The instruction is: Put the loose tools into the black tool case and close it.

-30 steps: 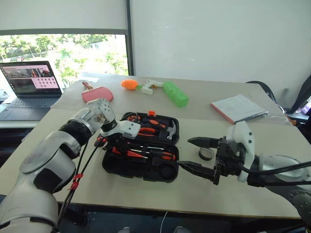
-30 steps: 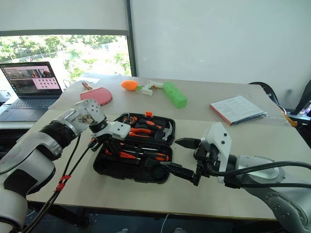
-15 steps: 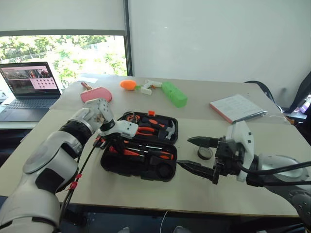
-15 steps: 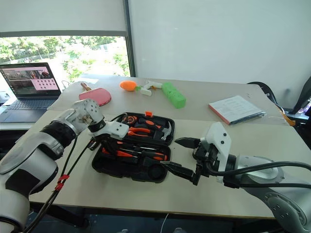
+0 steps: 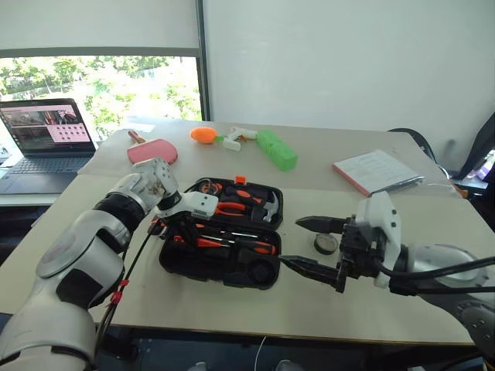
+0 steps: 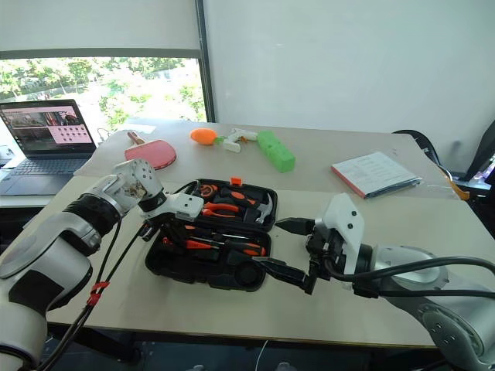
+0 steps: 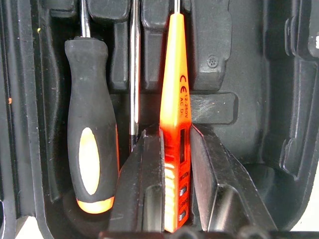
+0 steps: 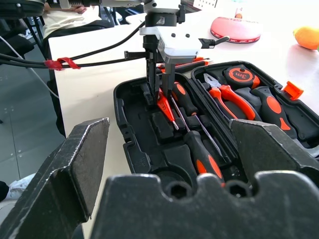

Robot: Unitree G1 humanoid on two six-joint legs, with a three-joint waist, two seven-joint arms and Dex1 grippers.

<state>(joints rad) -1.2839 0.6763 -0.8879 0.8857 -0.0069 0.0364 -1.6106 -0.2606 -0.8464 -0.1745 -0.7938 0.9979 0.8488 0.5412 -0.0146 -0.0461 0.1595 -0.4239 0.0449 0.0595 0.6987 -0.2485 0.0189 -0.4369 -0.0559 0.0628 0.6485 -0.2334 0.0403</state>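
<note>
My left gripper has the slim all-orange tool, which still lies along a recess in the case. It will set that tool down on the table at the laptop side of the black tool case (image 5: 125, 260).
The black tool case (image 5: 193, 265) lies open in the middle of the table, with pliers, a hammer and screwdrivers in its recesses. My left gripper (image 7: 174, 134) points down into the case's near-left part and is shut on the slim all-orange tool (image 7: 174, 99), which lies along a recess. Beside that tool rests a black-and-orange screwdriver (image 7: 92, 149). The other view shows the left gripper (image 8: 158, 94) standing over the case. My right gripper (image 5: 305, 244) hovers open just right of the case, holding nothing. The small black tape roll (image 5: 326, 244) lies on the table behind it.
At the far left stands an open laptop (image 5: 50, 131). A red paddle (image 5: 152, 148), an orange object (image 5: 205, 134) and a green block (image 5: 277, 149) lie at the back of the table. A notebook (image 5: 379, 171) is at the back right.
</note>
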